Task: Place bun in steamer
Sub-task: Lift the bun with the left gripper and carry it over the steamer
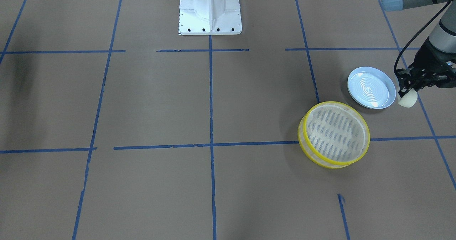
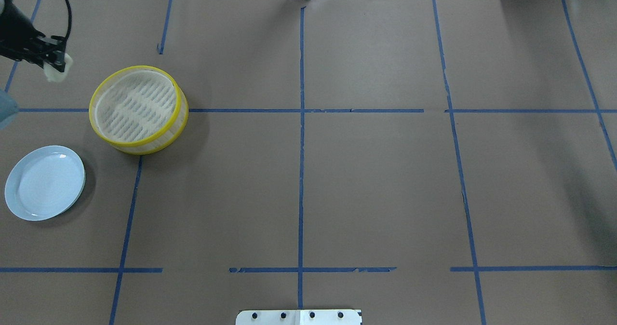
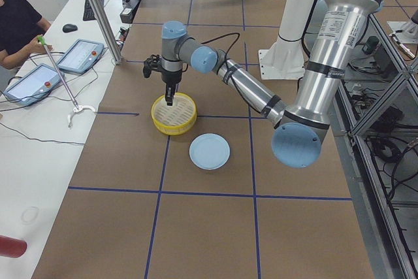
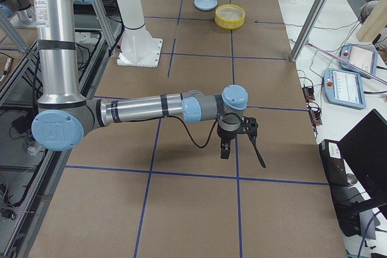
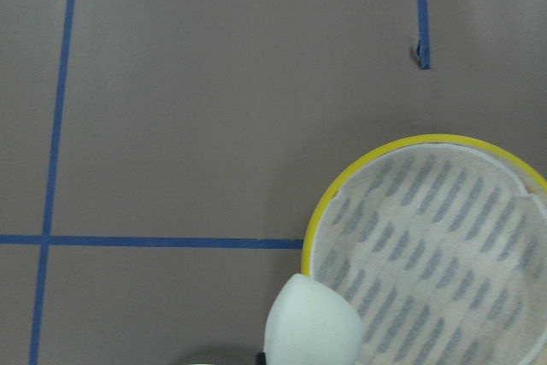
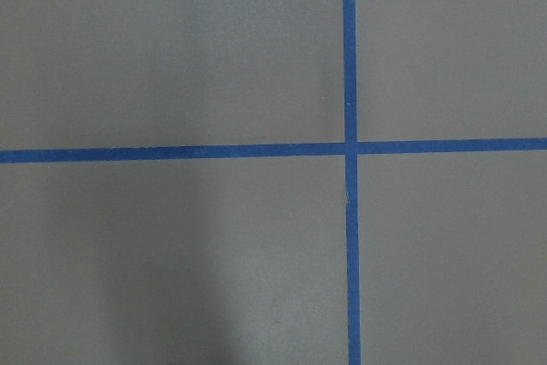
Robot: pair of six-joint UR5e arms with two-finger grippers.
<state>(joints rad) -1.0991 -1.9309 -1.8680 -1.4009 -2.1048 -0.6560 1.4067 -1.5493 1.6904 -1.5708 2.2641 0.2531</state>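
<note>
The bun, now held above the table, will be put down by my left gripper on the middle of the steamer's slatted beige bottom [image 1: 333,134] [image 5: 440,264].
The bun [image 1: 408,99], a small cream-white block, is held in my left gripper [image 1: 407,92], which is shut on it above the table. It also shows in the overhead view [image 2: 56,70] and the left wrist view [image 5: 311,324], where it hangs over the edge of the steamer [image 5: 436,245]. The steamer [image 1: 335,135] has yellow rims and a slatted beige floor with nothing in it; it also shows in the overhead view [image 2: 137,108]. My right gripper [image 4: 225,149] shows only in the exterior right view, far from the steamer; I cannot tell if it is open or shut.
A pale blue plate [image 1: 371,87] with nothing on it lies beside the steamer, nearer the robot [image 2: 44,182]. The robot's white base [image 1: 210,10] stands at the table's middle edge. Blue tape lines cross the brown table. Operators' tablets [image 3: 72,57] lie on a white desk alongside the table.
</note>
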